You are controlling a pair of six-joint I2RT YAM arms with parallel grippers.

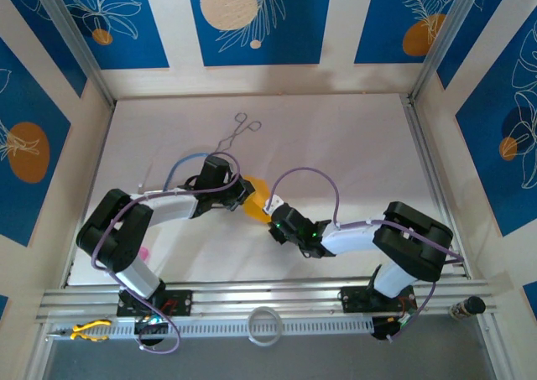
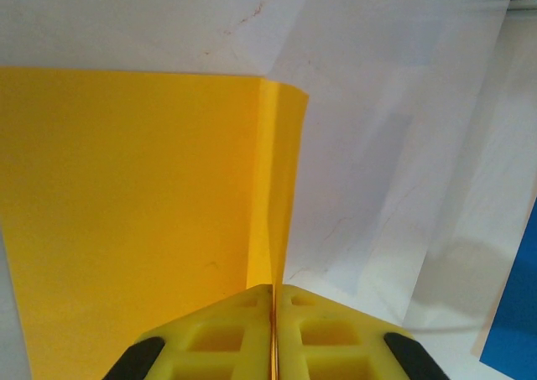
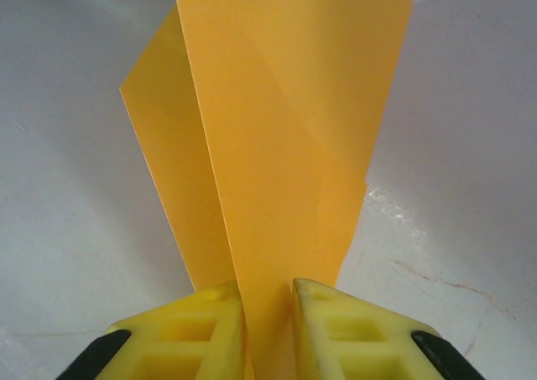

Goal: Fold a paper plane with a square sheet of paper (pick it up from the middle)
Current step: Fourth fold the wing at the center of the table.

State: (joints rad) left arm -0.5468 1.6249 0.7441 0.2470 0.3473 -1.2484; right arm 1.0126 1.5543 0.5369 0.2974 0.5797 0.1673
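Note:
The sheet's flap stands up as a narrow piece of paper in my left gripper and its other end (image 3: 270, 317) is between my right gripper's fingers, so the right gripper should close on it next while the left one opens and lets go.
The orange-yellow sheet of paper (image 1: 256, 197) hangs folded above the middle of the white table (image 1: 361, 145), between my two grippers. My left gripper (image 1: 240, 194) comes at it from the left. In the left wrist view its yellow jaws are pressed together on the sheet's narrow standing flap (image 2: 277, 187), at the left gripper (image 2: 274, 289), and the broad rest of the sheet (image 2: 126, 195) spreads to the left. My right gripper (image 1: 273, 213) reaches in from the right. Its jaws stand a little apart around the paper (image 3: 285, 128) at the right gripper (image 3: 268, 289); the paper lies against the left finger (image 3: 220, 313).
Metal forceps (image 1: 239, 131) lie on the table beyond the arms. A small pink slip (image 1: 144, 252) shows beside the left arm's base. A white tape ring (image 1: 265, 323) and yellow-handled pliers (image 1: 88, 331) rest on the front rail. Walls close in the table's sides.

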